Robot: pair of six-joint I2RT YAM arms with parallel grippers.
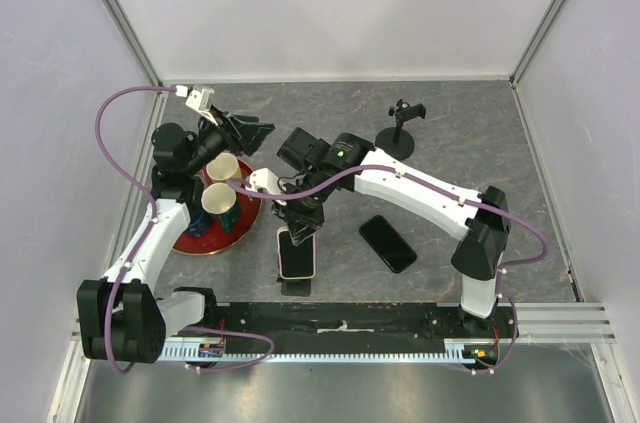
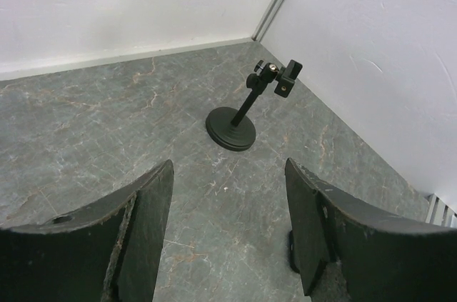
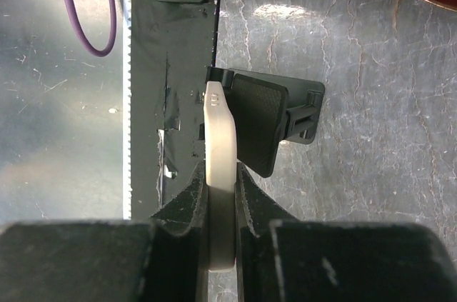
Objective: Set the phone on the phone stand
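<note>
I need to use my right gripper to release the phone leaning on the small black folding stand (image 1: 293, 253) (image 3: 255, 120) next to the black base rail.
A phone in a white case (image 1: 297, 255) stands on edge near the table's front, dark screen up in the top view. My right gripper (image 1: 301, 228) is shut on its upper end. In the right wrist view the phone (image 3: 218, 131) shows edge-on between the fingers (image 3: 187, 198), its back against a small black folding stand (image 3: 265, 122). A second, black pole stand with a clamp (image 1: 402, 131) is at the back; it also shows in the left wrist view (image 2: 243, 113). My left gripper (image 1: 248, 133) is open, empty and raised, shown in the left wrist view (image 2: 228, 227).
A bare black phone (image 1: 388, 243) lies flat right of centre. A red plate (image 1: 190, 240) with mugs (image 1: 221, 169) sits at the left under the left arm. The black base rail (image 1: 350, 318) runs along the front edge, right in front of the folding stand.
</note>
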